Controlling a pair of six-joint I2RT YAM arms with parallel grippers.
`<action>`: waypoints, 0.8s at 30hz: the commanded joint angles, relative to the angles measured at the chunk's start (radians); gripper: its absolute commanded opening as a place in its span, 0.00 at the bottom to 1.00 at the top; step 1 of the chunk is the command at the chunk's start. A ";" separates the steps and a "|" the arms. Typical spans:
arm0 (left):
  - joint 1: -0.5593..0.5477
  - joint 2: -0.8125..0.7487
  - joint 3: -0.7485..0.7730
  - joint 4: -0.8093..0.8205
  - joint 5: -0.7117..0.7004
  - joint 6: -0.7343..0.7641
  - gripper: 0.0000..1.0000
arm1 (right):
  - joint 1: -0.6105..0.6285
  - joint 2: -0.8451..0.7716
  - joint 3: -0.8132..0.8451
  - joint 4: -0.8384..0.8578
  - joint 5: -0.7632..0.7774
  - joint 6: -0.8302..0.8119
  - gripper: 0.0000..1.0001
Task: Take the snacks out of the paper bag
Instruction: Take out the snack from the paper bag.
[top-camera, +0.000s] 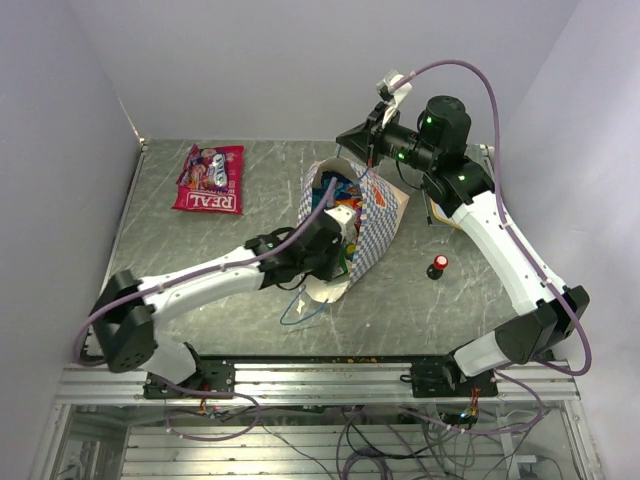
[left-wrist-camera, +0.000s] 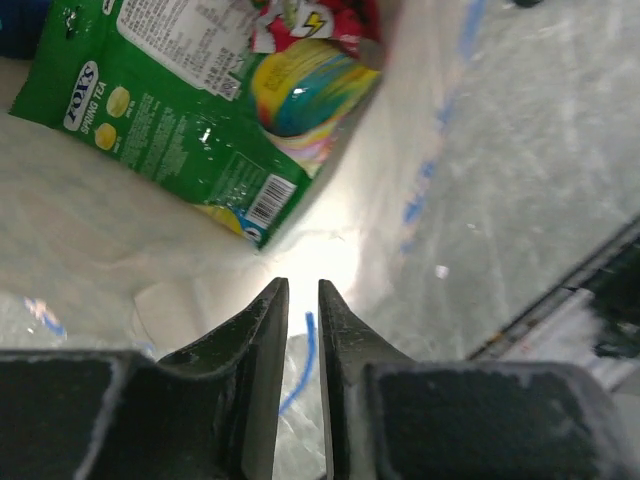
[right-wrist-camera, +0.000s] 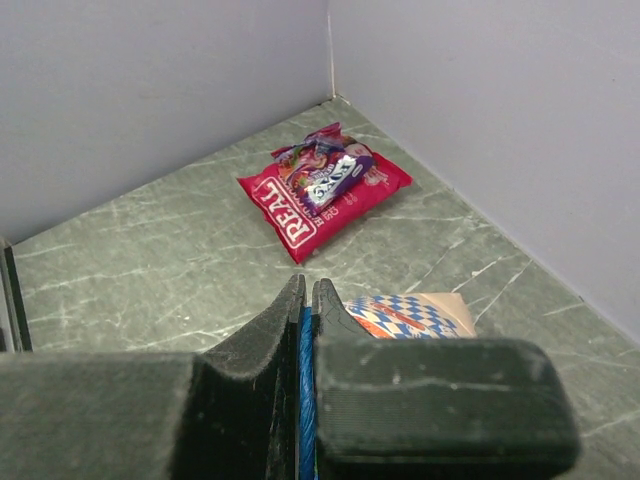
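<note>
My left fingers are nearly shut, empty, short of the green packet; I should open them, reach deeper and pinch the packet's barcode corner (left-wrist-camera: 268, 204).
The checkered paper bag (top-camera: 385, 215) lies in the middle of the table with its mouth held up. My right gripper (top-camera: 358, 145) is shut on its blue cord handle (right-wrist-camera: 306, 380), above the bag's far rim (right-wrist-camera: 410, 315). My left gripper (top-camera: 338, 245) is inside the bag, jaws nearly together with nothing between them (left-wrist-camera: 302, 290). Ahead of it lie a green packet (left-wrist-camera: 170, 110) and a colourful packet (left-wrist-camera: 300, 90) on the cream lining. A red "REAL" packet (top-camera: 210, 185) lies outside at the far left with a pink-purple candy bag (top-camera: 205, 163) on top; both show in the right wrist view (right-wrist-camera: 300, 215), (right-wrist-camera: 325, 170).
A small red-and-black knob (top-camera: 438, 266) stands on the table right of the bag. The bag's second blue cord handle (top-camera: 300, 308) lies on the table by its near edge. Grey walls close the table at the back and both sides.
</note>
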 joint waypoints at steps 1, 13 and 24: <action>-0.001 0.124 0.061 0.084 -0.088 0.107 0.28 | -0.001 -0.043 0.042 0.030 0.013 0.015 0.00; -0.001 0.272 -0.016 0.226 -0.049 0.237 0.61 | -0.001 -0.074 0.016 0.069 0.047 0.047 0.00; -0.001 0.303 -0.110 0.341 -0.015 0.230 0.66 | -0.001 -0.059 0.051 0.025 0.046 0.038 0.00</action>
